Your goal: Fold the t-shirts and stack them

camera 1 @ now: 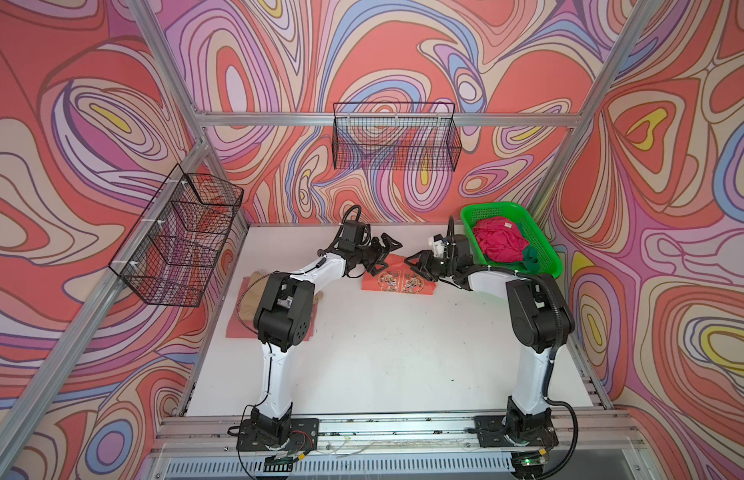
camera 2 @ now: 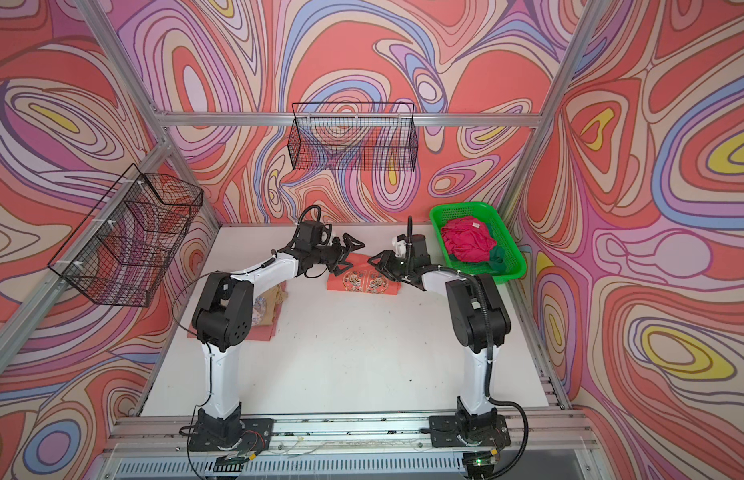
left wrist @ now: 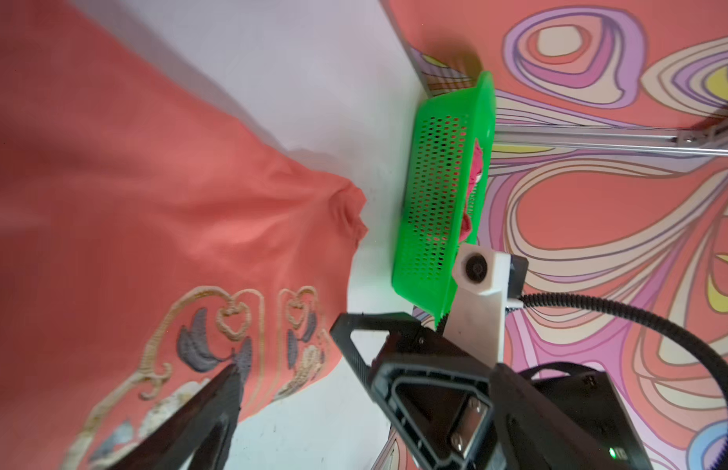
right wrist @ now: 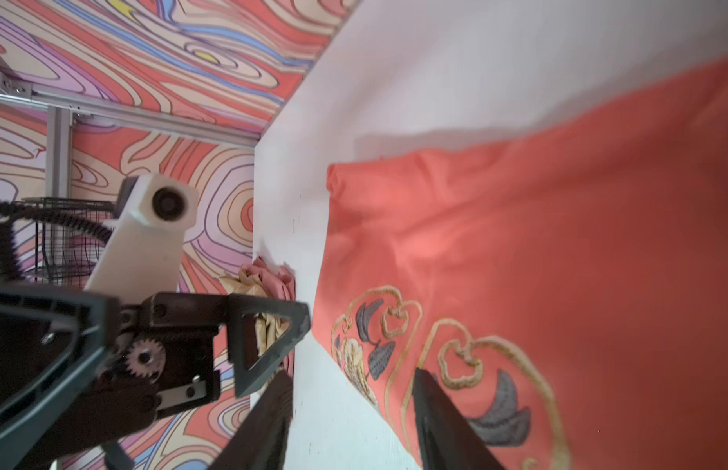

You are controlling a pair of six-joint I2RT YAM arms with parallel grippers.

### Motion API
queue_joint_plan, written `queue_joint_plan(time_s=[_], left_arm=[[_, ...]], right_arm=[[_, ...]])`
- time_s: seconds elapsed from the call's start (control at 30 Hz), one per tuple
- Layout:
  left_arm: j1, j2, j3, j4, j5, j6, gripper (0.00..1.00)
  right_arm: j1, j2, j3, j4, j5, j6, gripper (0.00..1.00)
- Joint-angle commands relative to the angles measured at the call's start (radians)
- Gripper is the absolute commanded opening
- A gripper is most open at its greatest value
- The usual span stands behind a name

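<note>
The left gripper should next grab the folded coral-orange t-shirt by its side edge (camera 1: 367, 280) facing the tan t-shirt, next to the embroidered pattern.
The coral-orange t-shirt (camera 1: 397, 280) lies folded at the back middle of the white table (camera 1: 382, 353), its embroidered pattern facing up. My left gripper (camera 1: 387, 255) hovers open over the shirt's left end, holding nothing. My right gripper (camera 1: 418, 268) is at the shirt's right end. In the right wrist view its fingers (right wrist: 429, 390) stand apart, over the shirt's patterned edge (right wrist: 557, 264) and bare table, gripping nothing. A magenta-pink t-shirt (camera 1: 499, 241) and a dark green one (camera 1: 530, 257) lie crumpled in the green basket (camera 1: 486, 208). A tan t-shirt (camera 2: 274, 305) rests on a salmon-pink one (camera 2: 264, 332) at the left, partly hidden by my left arm.
The green basket stands in the back right corner, against the wall. One black wire basket (camera 1: 395, 141) hangs on the back wall and another (camera 1: 179, 241) on the left wall. The two grippers face each other closely over the shirt.
</note>
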Motion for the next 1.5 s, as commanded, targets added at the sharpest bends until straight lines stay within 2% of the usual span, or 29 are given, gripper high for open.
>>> queue_joint_plan(time_s=[0.0, 0.03, 0.2, 0.4, 0.57, 0.77, 0.83, 0.9, 1.0, 1.07, 1.13, 1.23, 1.33, 1.47], left_arm=[[0.004, 0.066, -0.059, 0.027, 0.000, -0.041, 0.96], [0.003, 0.073, -0.075, 0.023, -0.012, -0.033, 0.96], [0.006, 0.081, -0.146, -0.001, -0.050, 0.000, 0.96], [0.005, -0.028, -0.278, -0.001, -0.071, 0.024, 0.96], [-0.006, -0.214, -0.479, -0.006, -0.078, 0.036, 0.97], [-0.064, -0.504, -0.705, -0.096, -0.146, 0.075, 1.00], [-0.077, -0.588, -0.714, -0.157, -0.178, 0.102, 1.00], [-0.075, -0.654, -0.672, -0.253, -0.210, 0.167, 1.00], [-0.064, -0.712, -0.519, -0.497, -0.305, 0.327, 1.00], [-0.042, -0.735, -0.445, -0.615, -0.354, 0.422, 1.00], [-0.004, -0.752, -0.429, -0.683, -0.357, 0.479, 1.00], [0.046, -0.747, -0.446, -0.762, -0.377, 0.549, 1.00], [0.068, -0.705, -0.488, -0.789, -0.367, 0.545, 1.00], [0.068, -0.640, -0.545, -0.727, -0.315, 0.508, 1.00]], right_arm=[[-0.008, 0.052, -0.044, 0.053, 0.000, 0.030, 0.50], [-0.009, 0.070, -0.035, 0.007, 0.012, 0.007, 0.50], [-0.010, 0.080, -0.097, 0.013, 0.054, 0.000, 0.48], [-0.008, 0.013, -0.174, -0.065, 0.075, -0.026, 0.48], [0.018, -0.108, -0.308, -0.104, 0.085, -0.035, 0.48], [0.099, -0.325, -0.472, -0.195, 0.175, -0.045, 0.50], [0.100, -0.392, -0.493, -0.232, 0.183, -0.053, 0.51], [0.096, -0.463, -0.435, -0.364, 0.223, -0.129, 0.53], [0.094, -0.541, -0.243, -0.645, 0.360, -0.256, 0.69], [0.092, -0.564, -0.155, -0.760, 0.366, -0.304, 0.73], [0.090, -0.581, -0.106, -0.856, 0.409, -0.326, 0.77], [0.081, -0.614, -0.126, -0.893, 0.454, -0.346, 0.86], [0.079, -0.565, -0.133, -0.899, 0.445, -0.382, 0.86], [0.080, -0.468, -0.121, -0.849, 0.475, -0.414, 0.85]])
